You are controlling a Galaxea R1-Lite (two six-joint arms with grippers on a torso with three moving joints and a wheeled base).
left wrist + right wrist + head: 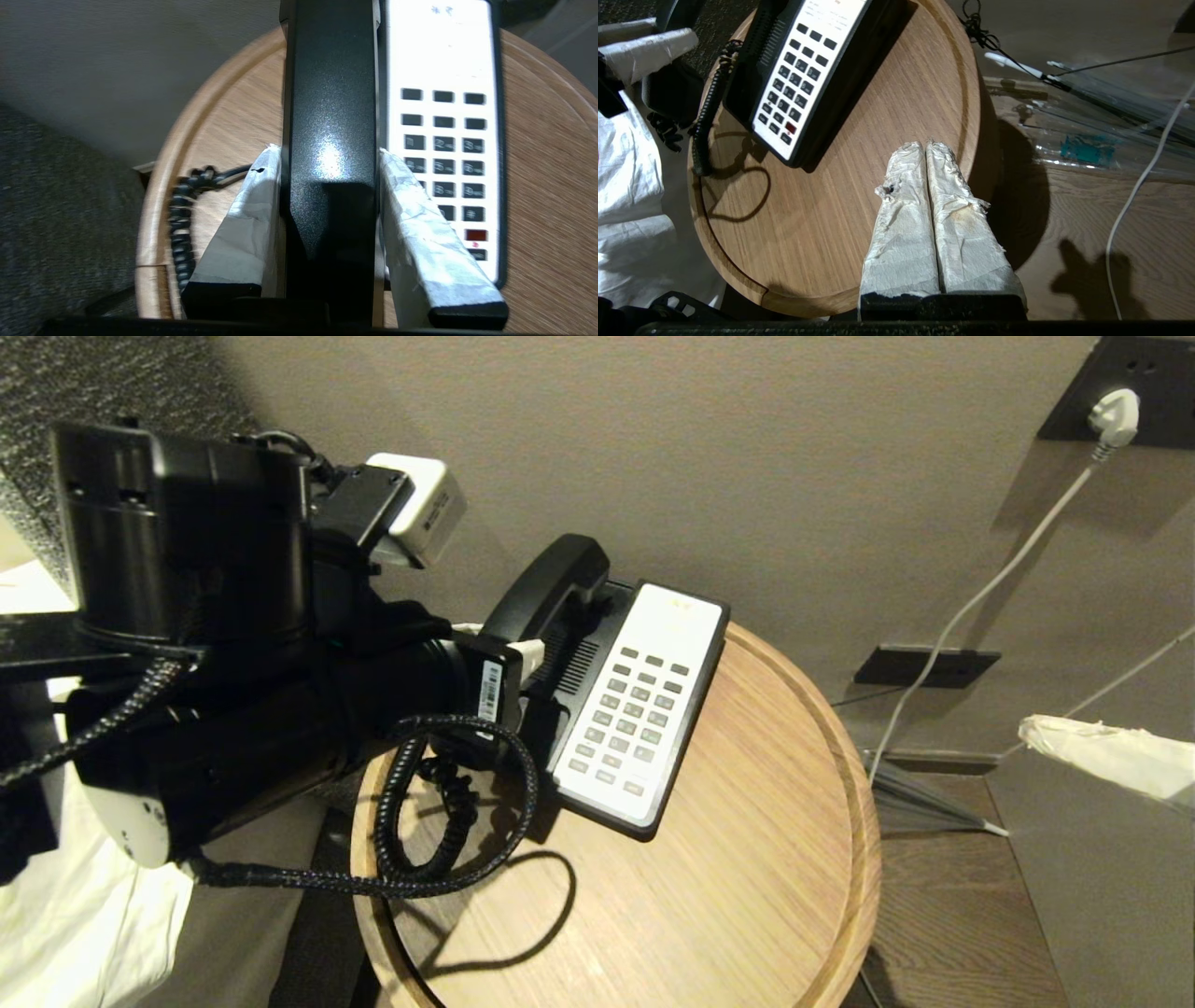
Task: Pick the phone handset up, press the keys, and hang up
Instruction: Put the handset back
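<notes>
Next, I let go of the phone handset with my left gripper on the ribbed cradle (569, 656) next to the white keypad. The handset is now raised over that cradle.
My left gripper (329, 156) is shut on the black phone handset (327, 84), one taped finger (247, 219) pressed on each side of its middle. In the head view the phone handset (551, 581) is tilted and raised over the ribbed cradle of the phone base (583, 658), beside the white keypad (644, 700). Its coiled cord (453, 803) hangs down onto the round wooden table (747, 859). My right gripper (926, 145) is shut with nothing in it. It hovers over the table's near right part, short of the phone base (803, 70), and shows at the head view's right edge as taped fingers (1102, 756).
The table has a raised rim (864, 821). A white plug (1116, 415) sits in a wall socket, and its cable (971, 607) runs down to the floor. White bedding (56, 915) lies on the left. Clear plastic wrap (1087, 149) and cables lie on the floor beside the table.
</notes>
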